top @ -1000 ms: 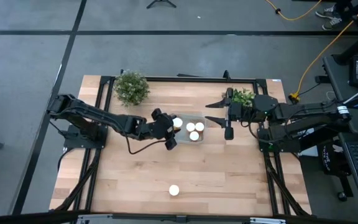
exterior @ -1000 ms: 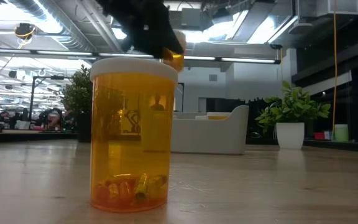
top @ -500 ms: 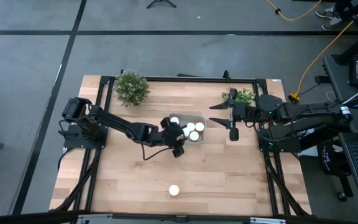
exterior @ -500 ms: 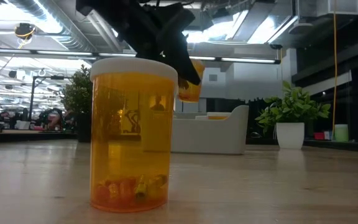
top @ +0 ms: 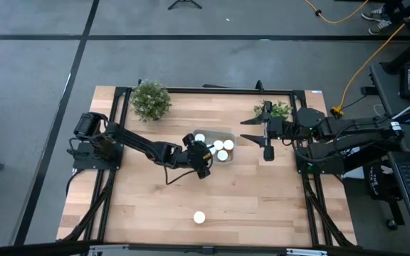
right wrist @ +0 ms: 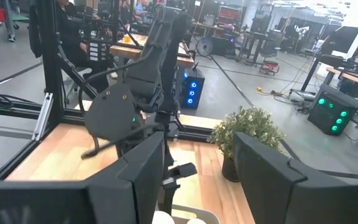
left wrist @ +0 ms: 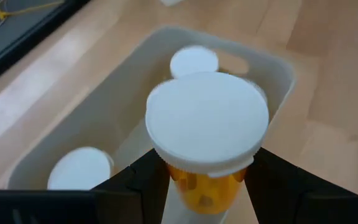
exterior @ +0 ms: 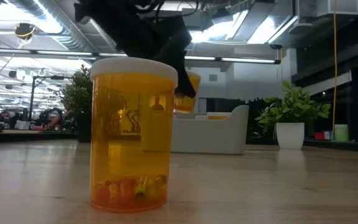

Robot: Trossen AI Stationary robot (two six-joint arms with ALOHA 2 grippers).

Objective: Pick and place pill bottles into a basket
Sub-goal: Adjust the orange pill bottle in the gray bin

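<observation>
The robot's left gripper needs to release the pill bottle, which is now over the pale basket, in the pale basket's near part (top: pixel 212 152) (left wrist: pixel 201 169), next to the bunched white-capped bottles.
My left gripper (top: pixel 202 156) is shut on a pill bottle (left wrist: pixel 207 124) with an amber body and a white cap, over the near left part of the pale basket (top: pixel 230 134). Four other white-capped bottles (top: pixel 223 149) stand inside the basket; two of their caps (left wrist: pixel 193 60) show in the left wrist view. One more bottle (top: pixel 199 217) stands on its base on the table near the front edge and fills the low view (exterior: pixel 132 134). My right gripper (top: pixel 243 131) is open and empty, in the air to the right of the basket. My left gripper pinches the bottle's amber body just under the cap (left wrist: pixel 201 190) between its two fingers (left wrist: pixel 145 183), one on each side. The fingers come from above, slanting down from the table's left. The bottle hangs slightly tilted, cap up, its base down close to the height of the basket's rim (left wrist: pixel 272 71).
Two green potted plants stand at the far edge, one at the left (top: pixel 150 99) and one at the right (top: pixel 276 110) behind my right gripper. Bare wooden table (top: pixel 262 199) lies between the basket and the front edge.
My left gripper has carried the bottle toward the table's right and a little nearer, from beside the basket's left end to over it, and has gone lower. My right gripper has shifted slightly toward the table's right and stays open.
</observation>
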